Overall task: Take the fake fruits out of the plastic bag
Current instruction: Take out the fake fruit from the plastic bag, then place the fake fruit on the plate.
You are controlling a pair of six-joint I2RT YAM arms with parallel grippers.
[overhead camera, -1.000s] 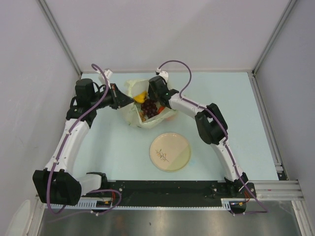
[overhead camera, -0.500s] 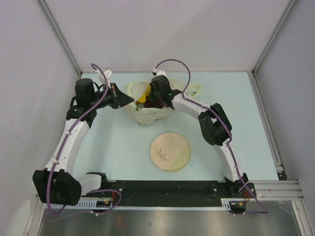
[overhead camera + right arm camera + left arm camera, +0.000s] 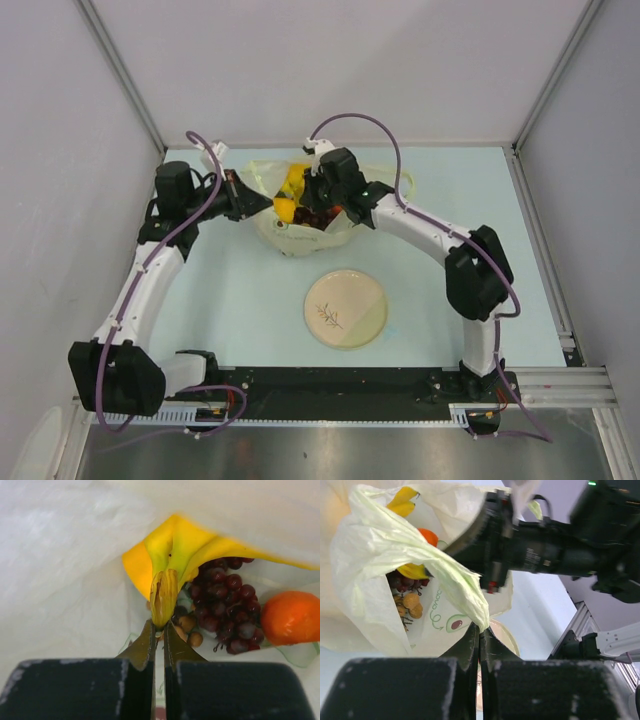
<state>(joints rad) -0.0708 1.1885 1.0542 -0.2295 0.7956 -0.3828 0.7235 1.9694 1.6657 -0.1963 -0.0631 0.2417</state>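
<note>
My right gripper will release the yellow bananas on the sprig design of the round cream plate (image 3: pixel 328 312).
The pale yellow-green plastic bag (image 3: pixel 300 232) lies at the back middle of the table. My left gripper (image 3: pixel 480 630) is shut on a twisted edge of the bag (image 3: pixel 445 575) and holds its mouth open. My right gripper (image 3: pixel 159 630) is inside the bag, shut on the stem of the yellow bananas (image 3: pixel 175 555). Below them lie dark purple grapes (image 3: pixel 225 605), small brown stemmed bits (image 3: pixel 187 630) and an orange (image 3: pixel 292 617). In the top view the bananas (image 3: pixel 290 195) show at the bag's mouth beside my right gripper (image 3: pixel 315 195).
A round cream plate (image 3: pixel 346 308) with a sprig design sits on the pale blue table in front of the bag. The right arm (image 3: pixel 545 545) reaches across the left wrist view. Grey walls stand close on both sides.
My right gripper has risen in the bag's mouth and now holds the banana stem. The right arm has stretched out to the right and the bag has shifted slightly.
</note>
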